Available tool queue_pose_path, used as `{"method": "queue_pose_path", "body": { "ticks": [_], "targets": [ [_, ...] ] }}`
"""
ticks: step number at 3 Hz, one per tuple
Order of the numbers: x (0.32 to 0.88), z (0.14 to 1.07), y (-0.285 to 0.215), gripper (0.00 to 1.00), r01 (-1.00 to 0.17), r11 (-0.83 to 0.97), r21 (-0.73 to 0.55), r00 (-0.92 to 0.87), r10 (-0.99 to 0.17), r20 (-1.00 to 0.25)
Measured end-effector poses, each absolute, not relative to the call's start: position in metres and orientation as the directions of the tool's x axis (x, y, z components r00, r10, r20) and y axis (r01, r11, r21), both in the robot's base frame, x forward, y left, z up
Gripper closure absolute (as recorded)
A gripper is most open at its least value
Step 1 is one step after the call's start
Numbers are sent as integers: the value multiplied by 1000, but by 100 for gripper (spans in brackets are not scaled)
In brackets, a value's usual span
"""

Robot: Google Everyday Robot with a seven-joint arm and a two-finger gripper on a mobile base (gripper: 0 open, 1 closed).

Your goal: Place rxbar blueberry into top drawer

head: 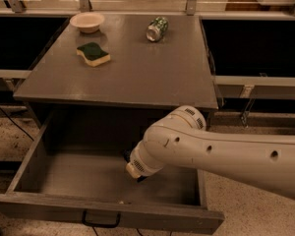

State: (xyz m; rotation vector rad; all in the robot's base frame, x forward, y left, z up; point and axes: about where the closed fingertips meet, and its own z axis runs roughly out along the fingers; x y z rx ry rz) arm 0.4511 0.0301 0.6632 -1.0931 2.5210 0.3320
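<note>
My gripper needs to let go of the rxbar blueberry on the bottom of the top drawer, toward the front panel (127,184) with the black handle.
The top drawer (34,165) stands pulled wide open below the grey cabinet top, its black handle (101,220) on the front. My white arm (201,149) reaches in from the right and down into the drawer. My gripper (140,178) is low inside the drawer right of its middle, almost wholly hidden behind the wrist; only a dark sliver shows. The rxbar blueberry is hidden from view. The part of the drawer floor that shows is bare.
On the cabinet top (152,77) lie a green-and-yellow sponge (93,54), a pale bowl (87,21) at the back left and a green patterned can (157,28) on its side at the back. Dark shelving flanks the cabinet on both sides.
</note>
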Motion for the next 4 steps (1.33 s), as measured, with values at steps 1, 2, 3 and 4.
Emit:
{"method": "queue_pose_path", "body": {
  "ticks": [1,2,3,4],
  "targets": [
    [449,652,39,100,-756,649,85,-622,-671,-404],
    [444,639,47,100,-777,621,106,-608,-696,-382],
    [442,637,47,100,-778,619,109,-608,-697,-381],
    [432,630,46,100,-781,612,122,-608,-702,-371]
  ]
}}
